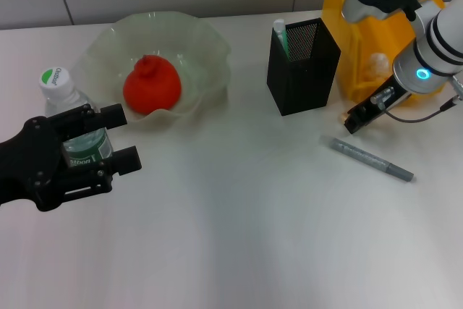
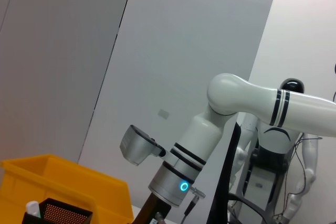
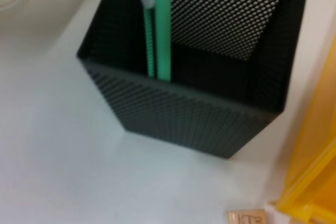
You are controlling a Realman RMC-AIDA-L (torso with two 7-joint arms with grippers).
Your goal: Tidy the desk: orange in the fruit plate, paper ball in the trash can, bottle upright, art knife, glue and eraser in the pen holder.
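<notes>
My right gripper has the tan eraser. It will let go of it inside the black mesh pen holder (image 1: 311, 43) (image 3: 210, 72), next to the white-and-green stick.
The bottle (image 1: 71, 110) stands upright at the table's left, and my left gripper (image 1: 124, 137) is open by it. The orange (image 1: 152, 85) lies in the pale-green fruit plate (image 1: 210, 45). A white-and-green stick (image 1: 279, 34), apparently the glue, stands in the black mesh pen holder (image 1: 304, 77). The grey art knife (image 1: 372, 158) lies flat on the table to the right. My right gripper (image 1: 354, 122) hangs low between the pen holder and the yellow trash can (image 1: 358, 48). Beside the bin, the tan eraser (image 3: 247, 217) is held in my right gripper. The paper ball (image 1: 376, 65) shows inside the bin.
The pen holder (image 3: 184, 114) stands a hand's width from the yellow bin (image 3: 315, 171). In the left wrist view, the right arm (image 2: 173, 182) rises over the bin (image 2: 63, 187). A wall runs behind the table.
</notes>
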